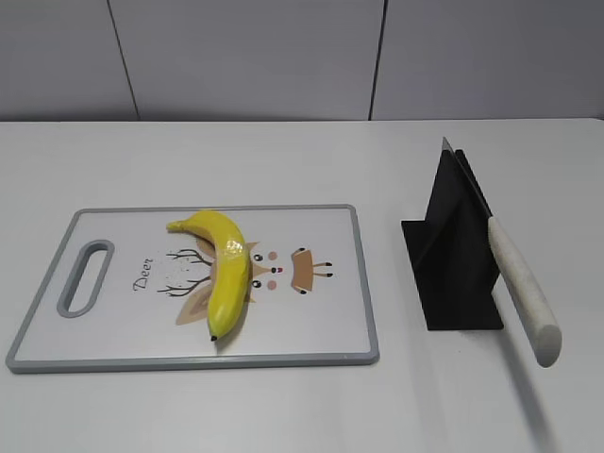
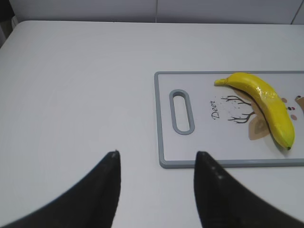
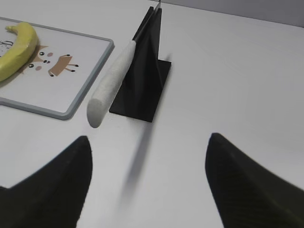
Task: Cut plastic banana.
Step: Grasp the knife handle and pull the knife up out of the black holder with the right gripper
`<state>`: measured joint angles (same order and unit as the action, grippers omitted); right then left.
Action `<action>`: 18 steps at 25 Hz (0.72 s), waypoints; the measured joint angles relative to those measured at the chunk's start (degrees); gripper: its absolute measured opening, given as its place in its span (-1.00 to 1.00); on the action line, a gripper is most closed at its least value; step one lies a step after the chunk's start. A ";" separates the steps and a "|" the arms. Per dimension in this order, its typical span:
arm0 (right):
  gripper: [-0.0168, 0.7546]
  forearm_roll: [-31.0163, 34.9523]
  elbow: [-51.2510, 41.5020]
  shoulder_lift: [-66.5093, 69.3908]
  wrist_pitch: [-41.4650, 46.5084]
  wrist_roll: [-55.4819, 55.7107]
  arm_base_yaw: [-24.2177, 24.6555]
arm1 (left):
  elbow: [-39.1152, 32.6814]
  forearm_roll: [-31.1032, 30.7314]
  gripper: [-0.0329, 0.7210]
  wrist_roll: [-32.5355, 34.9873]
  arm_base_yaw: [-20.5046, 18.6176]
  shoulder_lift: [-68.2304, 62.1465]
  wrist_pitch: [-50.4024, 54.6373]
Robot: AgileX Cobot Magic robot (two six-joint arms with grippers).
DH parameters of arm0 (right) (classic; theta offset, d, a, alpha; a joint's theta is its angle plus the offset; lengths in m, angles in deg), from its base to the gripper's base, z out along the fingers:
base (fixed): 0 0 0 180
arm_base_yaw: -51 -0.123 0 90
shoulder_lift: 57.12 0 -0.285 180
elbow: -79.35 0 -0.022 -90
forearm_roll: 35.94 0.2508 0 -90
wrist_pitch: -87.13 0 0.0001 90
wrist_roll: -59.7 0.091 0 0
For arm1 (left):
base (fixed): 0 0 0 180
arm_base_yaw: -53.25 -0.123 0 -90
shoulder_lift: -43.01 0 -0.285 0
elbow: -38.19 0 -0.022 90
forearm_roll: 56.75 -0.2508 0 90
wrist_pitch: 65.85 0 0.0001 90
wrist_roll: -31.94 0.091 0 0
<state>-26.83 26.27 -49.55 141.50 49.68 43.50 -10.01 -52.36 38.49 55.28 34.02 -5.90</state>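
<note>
Next, my right gripper moves to the middle of the white handle (image 1: 520, 285) (image 3: 113, 81) and grips the knife there, so that it can leave the black stand.
The yellow plastic banana (image 1: 226, 269) lies on a white cutting board with a grey rim (image 1: 363, 283), across a deer drawing. It also shows in the left wrist view (image 2: 266, 102) and at the left edge of the right wrist view (image 3: 16, 50). A knife with a white handle (image 1: 524, 288) rests slanted in a black stand (image 1: 453, 255), handle toward the front; both show in the right wrist view, knife (image 3: 111, 80) and stand (image 3: 145, 80). My left gripper (image 2: 156, 154) is open and empty over bare table left of the board. My right gripper (image 3: 148, 137) is open and empty, near the knife handle's end.
The cutting board (image 2: 164, 118) has a slot handle (image 2: 182, 111) at its left end. The white table (image 1: 302, 406) runs to a grey panelled wall (image 1: 283, 57) at the back. Neither arm shows in the exterior view.
</note>
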 joint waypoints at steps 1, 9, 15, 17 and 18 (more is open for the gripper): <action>0.50 -0.19 0.00 0.60 0.00 0.27 0.00 | 0.00 0.00 0.42 0.00 0.00 0.00 0.00; 0.50 -0.09 8.61 15.16 2.07 1.38 0.00 | 0.00 0.05 0.57 0.00 0.00 0.00 0.00; 0.50 -0.16 16.93 28.09 8.58 2.19 0.00 | 0.00 0.05 0.57 0.00 0.00 0.00 0.00; 0.50 -0.49 19.24 32.27 12.06 2.29 0.00 | 0.00 0.05 0.57 0.00 0.00 0.00 0.00; 0.49 -0.80 19.96 34.43 12.93 2.29 0.00 | 0.00 0.05 0.57 0.00 0.00 0.00 0.00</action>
<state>-27.62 46.23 -15.11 154.43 51.97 43.50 -10.01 -52.31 38.49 55.28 34.02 -5.90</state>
